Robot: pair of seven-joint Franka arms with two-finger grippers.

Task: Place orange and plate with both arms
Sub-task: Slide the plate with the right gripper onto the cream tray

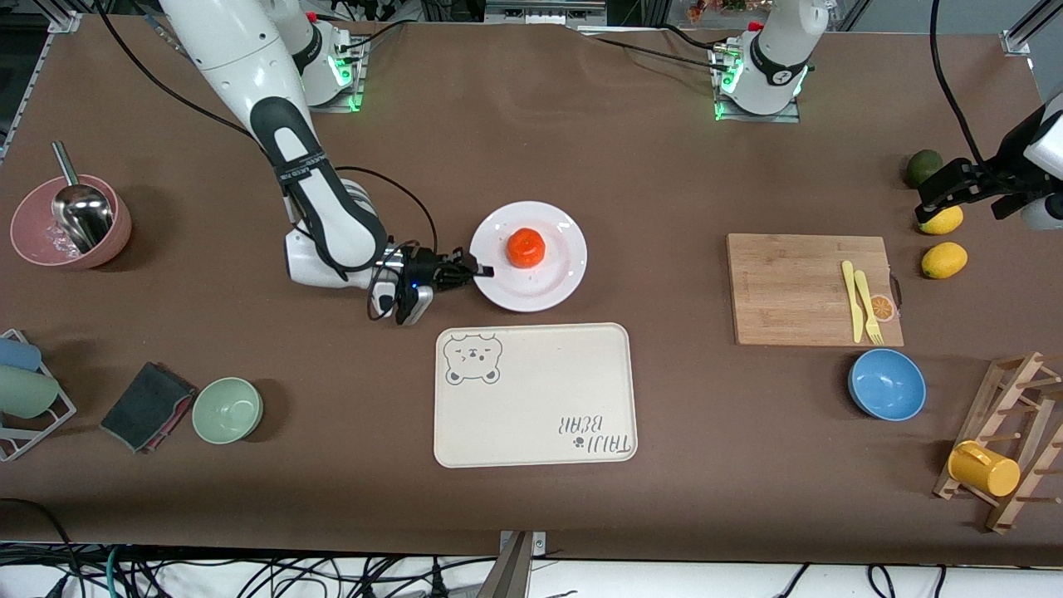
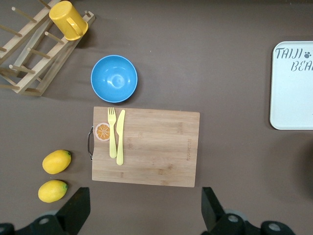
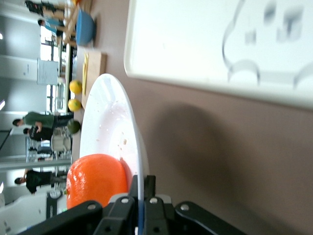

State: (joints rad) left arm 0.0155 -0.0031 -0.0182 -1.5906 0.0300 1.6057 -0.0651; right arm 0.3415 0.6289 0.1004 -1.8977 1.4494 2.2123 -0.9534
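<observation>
The robot's right gripper should set the white plate with the orange down on the middle of the cream bear tray (image 1: 524,393).
The white plate (image 1: 540,278) lies just farther from the front camera than the cream bear tray, mid-table. The orange (image 1: 526,247) sits on it. My right gripper (image 1: 478,272) is shut on the plate's rim at the edge toward the right arm's end. In the right wrist view the fingers (image 3: 134,188) pinch the thin rim of the plate (image 3: 105,127), with the orange (image 3: 95,178) just beside them. I cannot tell whether the plate rests on the table. My left gripper (image 1: 934,198) is open and empty, up over the table near the lemons; it also shows in the left wrist view (image 2: 144,210).
The cream bear tray (image 1: 531,394) lies close to the plate, nearer the camera. A cutting board (image 1: 810,286) with a yellow fork and knife, a blue bowl (image 1: 887,384), two lemons (image 1: 944,259), an avocado (image 1: 923,166) and a mug rack stand toward the left arm's end. A pink bowl, a green bowl (image 1: 227,409) and a cloth lie toward the right arm's end.
</observation>
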